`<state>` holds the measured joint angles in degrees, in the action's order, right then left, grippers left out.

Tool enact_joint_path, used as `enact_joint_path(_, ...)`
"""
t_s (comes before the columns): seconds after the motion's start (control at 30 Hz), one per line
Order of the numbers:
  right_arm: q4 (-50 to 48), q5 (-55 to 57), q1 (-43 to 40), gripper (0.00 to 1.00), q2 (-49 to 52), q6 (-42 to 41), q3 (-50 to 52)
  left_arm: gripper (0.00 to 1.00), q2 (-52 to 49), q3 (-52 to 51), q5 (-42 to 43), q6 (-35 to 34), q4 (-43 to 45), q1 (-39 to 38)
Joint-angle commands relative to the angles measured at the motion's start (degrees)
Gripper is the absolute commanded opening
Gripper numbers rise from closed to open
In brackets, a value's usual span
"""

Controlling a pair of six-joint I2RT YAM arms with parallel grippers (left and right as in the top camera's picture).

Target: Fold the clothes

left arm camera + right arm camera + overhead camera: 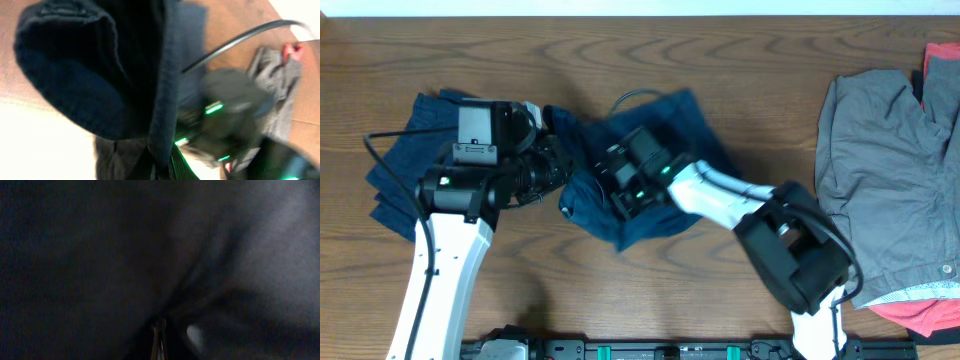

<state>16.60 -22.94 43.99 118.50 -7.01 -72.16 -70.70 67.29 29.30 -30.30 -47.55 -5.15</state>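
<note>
My left gripper will put the fold of navy garment down on the navy heap's far side (626, 132) near the black cable loop.
A dark navy garment (670, 120) lies bunched at the table's middle. More navy fabric (395, 170) spreads out at the left, under my left arm. My left gripper (557, 170) is shut on a fold of the navy garment, which covers much of the upper left of the left wrist view (100, 65) and is pinched between the fingers (161, 167). My right gripper (617, 190) is pressed into the same bunch from the right. In the right wrist view dark cloth (100, 255) covers nearly everything, and the fingers (159, 340) sit close together on it. The two grippers are close to each other.
A grey pair of shorts (885, 180) lies spread at the right, with red cloth (942, 60) above it and more red cloth (920, 315) under its lower edge. A black cable (630, 97) loops behind the navy bunch.
</note>
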Motion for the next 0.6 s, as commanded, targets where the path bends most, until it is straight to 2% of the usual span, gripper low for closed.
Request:
enact_joint_path(0.0, -1.0, 1.4, 3.4, 0.09, 1.0, -0.5, 0.0, 0.06, 1.7, 3.3, 2.4, -0.9, 2.2, 0.0)
enact_joint_path(0.13, 0.3, 5.0, 2.9, 0.14, -2.0, -0.7, -1.0, 0.06, 1.3, 3.2, 0.6, -1.0, 3.0, 0.0)
enact_joint_path(0.33, 7.1, 16.7, -4.3, 0.19, -11.7, -1.3, -1.1, 0.07, -1.2, 3.0, -0.4, -1.0, 1.2, 0.0)
enact_joint_path(0.57, 20.5, 22.6, -15.6, 0.17, -14.6, -1.1, -0.5, 0.06, -5.8, 3.0, -0.4, -1.5, 2.8, -1.7)
